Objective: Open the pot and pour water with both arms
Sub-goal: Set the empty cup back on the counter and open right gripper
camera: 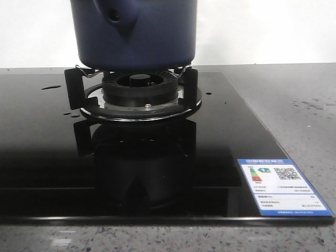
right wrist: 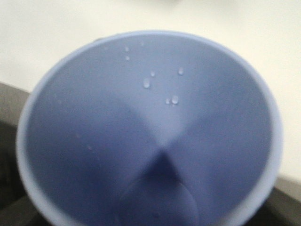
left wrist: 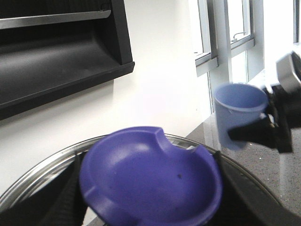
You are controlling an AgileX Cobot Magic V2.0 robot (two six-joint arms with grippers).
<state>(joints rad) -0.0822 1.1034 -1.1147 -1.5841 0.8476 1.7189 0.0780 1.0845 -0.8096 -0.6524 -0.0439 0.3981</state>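
Next, I set the pale blue cup down with my right gripper on the wet patch of grey speckled counter [camera: 332, 110] next to the cooktop.
The dark navy pot [camera: 136, 37] stands on the gas burner [camera: 139, 89], its handle stub [camera: 116, 18] facing the camera; its top is cut off by the frame edge. In the left wrist view my left gripper [left wrist: 150, 197] is shut on the purple-blue knob [left wrist: 150, 179] of the glass lid [left wrist: 42, 174], with a dark finger on each side. My right gripper [left wrist: 256, 129] is shut on a pale blue cup [left wrist: 237, 110], held upright beside the lid. The cup's inside [right wrist: 150, 117] fills the right wrist view, with a few droplets on its wall. Neither gripper shows in the front view.
The burner sits on a black glass cooktop [camera: 52, 157] with a blue-and-white label [camera: 281, 186] at the front right. Grey speckled counter [camera: 294, 105] lies to the right. A black range hood [left wrist: 56, 56] hangs on the wall beyond the lid, with windows [left wrist: 225, 33] beside it.
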